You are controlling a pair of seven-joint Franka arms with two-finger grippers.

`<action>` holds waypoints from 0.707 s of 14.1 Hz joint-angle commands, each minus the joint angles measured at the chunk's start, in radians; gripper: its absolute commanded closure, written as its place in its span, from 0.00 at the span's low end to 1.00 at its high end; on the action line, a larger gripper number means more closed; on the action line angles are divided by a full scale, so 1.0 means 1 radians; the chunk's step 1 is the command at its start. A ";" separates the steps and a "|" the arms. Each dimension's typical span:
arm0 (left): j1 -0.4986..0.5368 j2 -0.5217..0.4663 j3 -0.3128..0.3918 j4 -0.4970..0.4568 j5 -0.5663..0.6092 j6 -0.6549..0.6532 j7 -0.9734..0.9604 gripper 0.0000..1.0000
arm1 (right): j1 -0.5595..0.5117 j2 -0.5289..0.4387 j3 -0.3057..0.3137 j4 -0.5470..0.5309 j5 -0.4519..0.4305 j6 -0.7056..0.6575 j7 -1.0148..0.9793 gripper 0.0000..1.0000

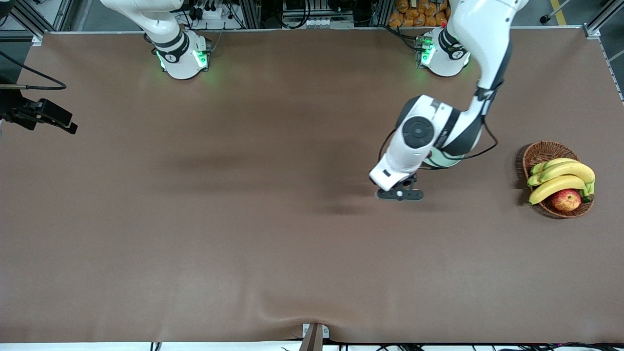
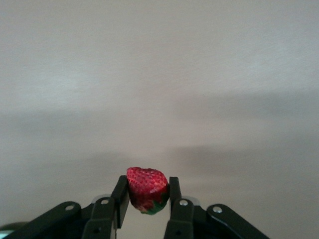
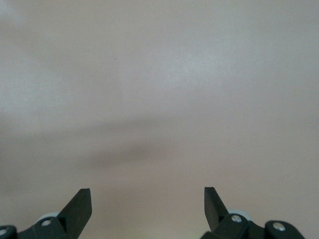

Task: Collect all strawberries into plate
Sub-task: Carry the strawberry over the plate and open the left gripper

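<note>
My left gripper is going to set the red strawberry down on the mint-green plate's side [image 1: 449, 158] that is toward the wicker basket.
My left gripper [image 1: 399, 194] hangs over bare brown table near the middle and is shut on a red strawberry [image 2: 147, 188] with a green cap, clear in the left wrist view. The gripper's own mid-point there [image 2: 147, 185] lies on the berry. The pale mint-green plate [image 1: 444, 161] shows only as a sliver under the left arm's wrist, beside the gripper toward the left arm's end of the table. No other strawberries show. My right gripper [image 3: 147, 201] is open and empty over bare table; the right arm waits.
A brown wicker basket [image 1: 541, 151] with bananas [image 1: 560, 176] and a red-yellow apple [image 1: 566, 200] stands at the left arm's end of the table. A black device [image 1: 41, 114] juts in at the right arm's end.
</note>
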 commanded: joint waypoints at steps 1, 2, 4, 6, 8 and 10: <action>0.064 -0.110 -0.008 -0.127 0.002 0.000 0.073 0.90 | -0.020 -0.010 0.022 0.005 -0.011 -0.014 0.009 0.00; 0.086 -0.136 -0.008 -0.158 0.000 0.000 0.099 0.90 | -0.023 -0.010 0.022 0.005 -0.009 -0.014 0.008 0.00; 0.129 -0.183 -0.009 -0.217 0.000 0.000 0.154 0.89 | -0.023 -0.010 0.022 0.005 -0.009 -0.014 0.008 0.00; 0.147 -0.213 -0.011 -0.268 0.000 0.003 0.168 0.89 | -0.024 -0.010 0.022 0.005 -0.009 -0.014 0.008 0.00; 0.149 -0.220 -0.011 -0.300 0.000 0.006 0.168 0.89 | -0.024 -0.010 0.022 0.005 -0.007 -0.014 0.008 0.00; 0.160 -0.221 -0.009 -0.348 0.000 0.039 0.170 0.89 | -0.024 -0.010 0.021 0.005 -0.007 -0.014 0.008 0.00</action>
